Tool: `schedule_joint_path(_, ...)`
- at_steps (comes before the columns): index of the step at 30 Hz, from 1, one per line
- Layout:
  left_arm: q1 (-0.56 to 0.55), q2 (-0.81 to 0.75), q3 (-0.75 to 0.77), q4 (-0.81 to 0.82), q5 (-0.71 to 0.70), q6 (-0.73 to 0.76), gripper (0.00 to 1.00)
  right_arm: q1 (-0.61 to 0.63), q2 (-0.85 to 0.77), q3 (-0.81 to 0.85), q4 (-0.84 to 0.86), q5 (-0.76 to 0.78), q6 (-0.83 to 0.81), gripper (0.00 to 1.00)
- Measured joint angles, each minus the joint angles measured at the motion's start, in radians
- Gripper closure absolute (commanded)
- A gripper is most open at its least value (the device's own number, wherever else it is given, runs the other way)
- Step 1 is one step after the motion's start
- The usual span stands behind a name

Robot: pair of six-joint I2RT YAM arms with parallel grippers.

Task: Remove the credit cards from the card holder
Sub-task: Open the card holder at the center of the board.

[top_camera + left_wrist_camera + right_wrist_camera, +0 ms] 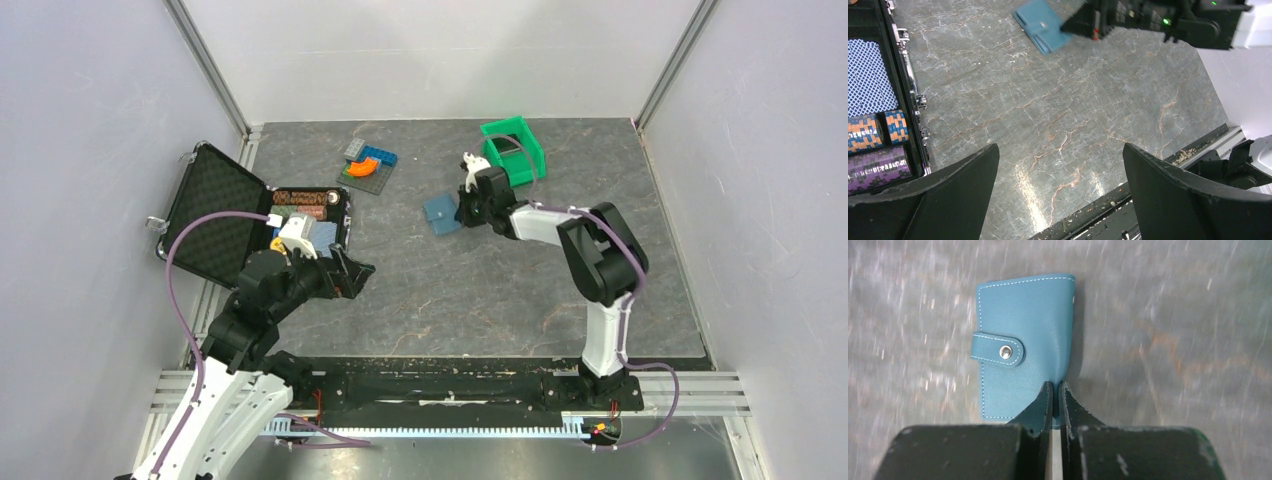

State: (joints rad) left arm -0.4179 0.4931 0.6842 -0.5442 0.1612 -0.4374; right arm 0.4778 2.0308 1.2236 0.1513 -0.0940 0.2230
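My right gripper will put the card holder down closer, as the snapped strap is far from my left gripper, and then tilt it up by its folded edge [1065,332].
The teal-blue card holder [1023,330] is folded closed, its strap snapped over the front face. My right gripper [1055,385] is shut on the holder's near right edge, and a sliver of blue shows between the fingers. From above, the card holder [441,213] is at mid-table, just left of the right gripper [462,212]. No credit cards show; they are hidden. My left gripper [1060,147] hangs open over bare table with nothing between its fingers, and the card holder [1042,25] lies far ahead of it. From above, the left gripper [355,272] is beside the case.
An open black foam-lined case [215,215] stands at the left, with striped poker chips [878,132] and blue-patterned cards [868,75] inside. A green bin [515,150] sits at the back right. A grey plate with coloured bricks [368,165] lies at the back left.
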Motion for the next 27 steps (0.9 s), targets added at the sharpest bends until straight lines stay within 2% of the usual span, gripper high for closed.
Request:
schedule_joint_path(7, 0.0, 0.019, -0.002, 0.0, -0.002, 0.0, 0.0, 0.039, -0.375, -0.423, -0.043, -0.053, -0.03, 1.0)
schedule_joint_path(13, 0.0, 0.061, -0.002, 0.0, 0.0, 0.0, 0.0, 0.109, -0.694, -0.723, -0.071, -0.006, 0.085, 1.0)
schedule_joint_path(21, 0.0, 0.148, 0.014, -0.022, 0.071, 0.002, 0.0, 0.171, -0.934, -0.922, -0.065, 0.044, 0.266, 1.0)
schedule_joint_path(27, -0.001, 0.264, 0.037, -0.026, 0.182, -0.016, 0.02, 0.211, -1.099, -1.094, 0.039, 0.066, 0.5, 1.0)
